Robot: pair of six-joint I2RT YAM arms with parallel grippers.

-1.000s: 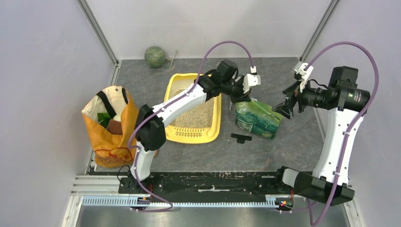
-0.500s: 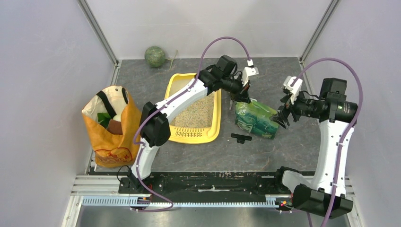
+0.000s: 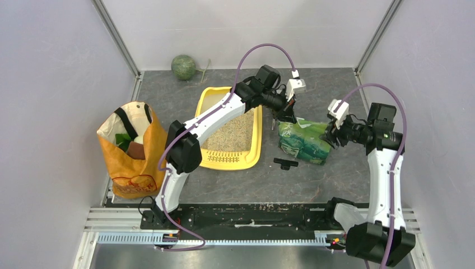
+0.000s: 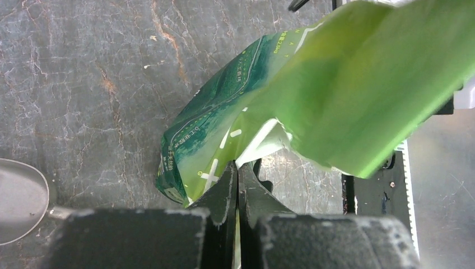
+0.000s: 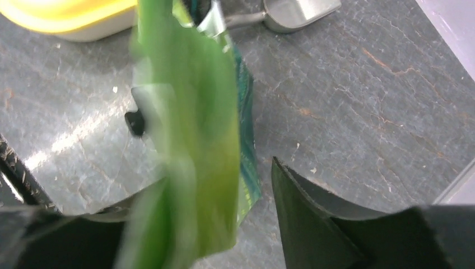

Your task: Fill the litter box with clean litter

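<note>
My left gripper is pinching the bag's upper edge short of the bag's corner (image 3: 282, 124) nearest the litter box, so it should open, back off and take that corner.
The yellow litter box (image 3: 227, 161) lies left of centre, with beige litter (image 3: 236, 137) spread inside; its corner shows in the right wrist view (image 5: 61, 14). A glossy green bag (image 3: 305, 143) lies on the table to its right. My left gripper (image 3: 287, 116) reaches over the box and is shut on the bag's upper edge (image 4: 238, 168); the bag (image 4: 313, 84) hangs in front of it. My right gripper (image 3: 331, 134) is open at the bag's right end, and the blurred bag (image 5: 190, 129) sits between its fingers (image 5: 313, 218).
An orange shopping bag (image 3: 130, 151) stands at the left. A watermelon (image 3: 184, 66) lies at the back. A small black clip (image 3: 285, 163) lies in front of the green bag. A grey scoop (image 5: 291, 11) lies beside the litter box; it also shows in the left wrist view (image 4: 19, 204).
My right arm has swung left and lowered, bringing its open jaws to the bag's right end. My left gripper shifted slightly back and stays shut on the bag.
</note>
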